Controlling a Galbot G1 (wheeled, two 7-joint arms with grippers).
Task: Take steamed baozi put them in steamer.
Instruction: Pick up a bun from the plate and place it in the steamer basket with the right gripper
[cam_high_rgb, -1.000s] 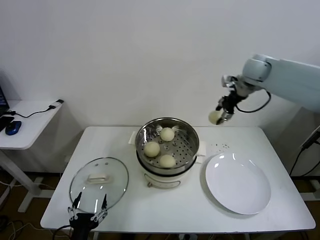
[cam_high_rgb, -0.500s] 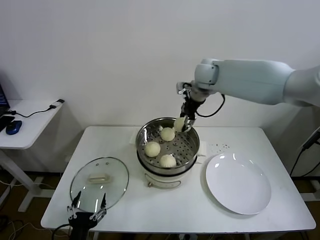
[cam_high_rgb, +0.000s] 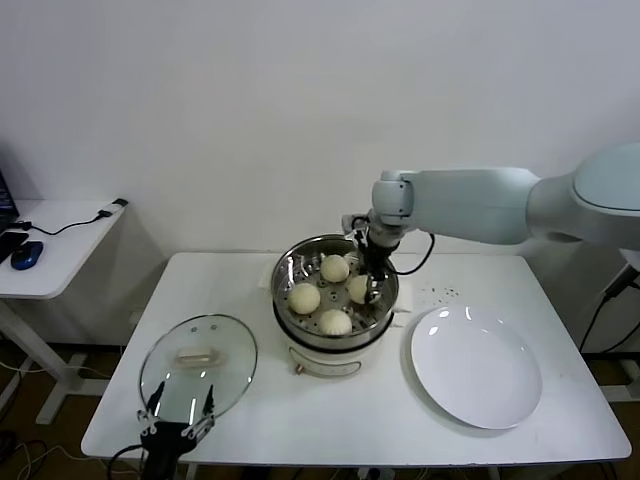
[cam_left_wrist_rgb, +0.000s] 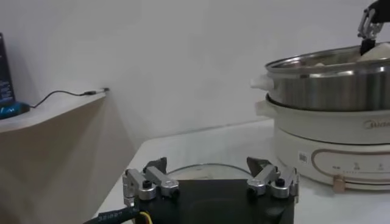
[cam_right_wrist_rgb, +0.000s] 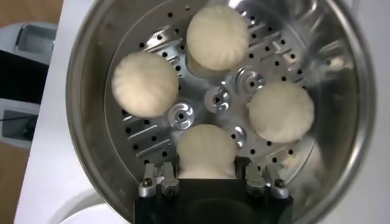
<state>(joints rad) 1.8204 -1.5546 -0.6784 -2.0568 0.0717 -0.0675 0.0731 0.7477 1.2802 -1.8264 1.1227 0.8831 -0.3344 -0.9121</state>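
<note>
Next, I move my left gripper to the glass lid beside the steamer and close it on the bar of its white handle (cam_high_rgb: 197, 355).
The steel steamer (cam_high_rgb: 288, 268) sits on its cream pot base at the table's middle. Three baozi lie on its perforated floor (cam_high_rgb: 335, 268) (cam_high_rgb: 304, 298) (cam_high_rgb: 335, 321). My right gripper (cam_high_rgb: 368, 286) reaches down inside the basket at its right side, shut on the fourth baozi (cam_high_rgb: 357, 289), which is low at the floor. In the right wrist view this baozi (cam_right_wrist_rgb: 206, 152) sits between the fingers of the right gripper (cam_right_wrist_rgb: 206, 169), with the other three beyond it (cam_right_wrist_rgb: 217, 38) (cam_right_wrist_rgb: 145, 84) (cam_right_wrist_rgb: 281, 111). My left gripper (cam_high_rgb: 180, 400) is open and empty at the table's front left.
A round glass lid (cam_high_rgb: 198, 362) with a white handle lies front left, just ahead of the left gripper. A flat white plate (cam_high_rgb: 476, 365) lies right of the steamer. A side desk (cam_high_rgb: 50, 240) stands far left. The left wrist view shows the pot base (cam_left_wrist_rgb: 329, 131).
My right gripper carried the baozi from high at the right over to the steamer and lowered it inside. The left arm has not moved.
</note>
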